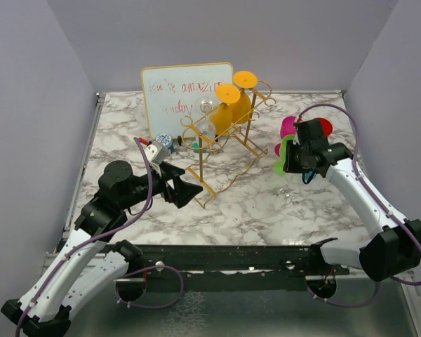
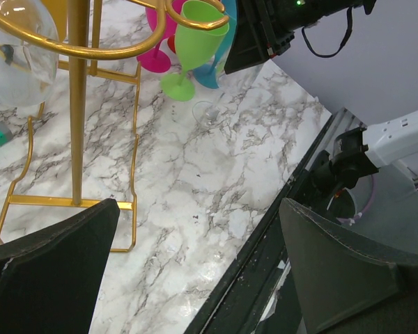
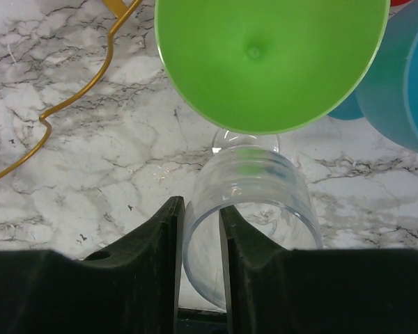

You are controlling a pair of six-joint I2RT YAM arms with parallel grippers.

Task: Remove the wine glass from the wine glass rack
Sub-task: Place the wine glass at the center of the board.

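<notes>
I should next close my left gripper on the round base (image 1: 201, 105) of the clear wine glass hanging beside the yellow glasses.
A clear wine glass (image 3: 254, 202) stands upright on the marble, just in front of a green glass (image 3: 265, 62). My right gripper (image 3: 202, 229) straddles its rim, one finger inside the bowl and one outside. The jaws are parted wider than the thin wall, so they are open and not pinching it. The same clear glass (image 2: 209, 111) shows faintly in the left wrist view. The gold wire rack (image 1: 224, 151) stands mid-table with two yellow glasses (image 1: 230, 105) and one clear glass (image 1: 207, 109) hanging on it. My left gripper (image 1: 186, 189) hovers wide open and empty near the rack's front foot (image 2: 70, 202).
Green (image 1: 281, 158), pink (image 1: 289, 126), red (image 1: 324, 126) and blue (image 3: 404, 76) glasses stand bunched around the right gripper. A whiteboard (image 1: 186, 98) leans behind the rack. Small items (image 1: 163, 142) lie to its left. The table's front rail (image 2: 265, 250) runs along its front edge, in front of the left gripper.
</notes>
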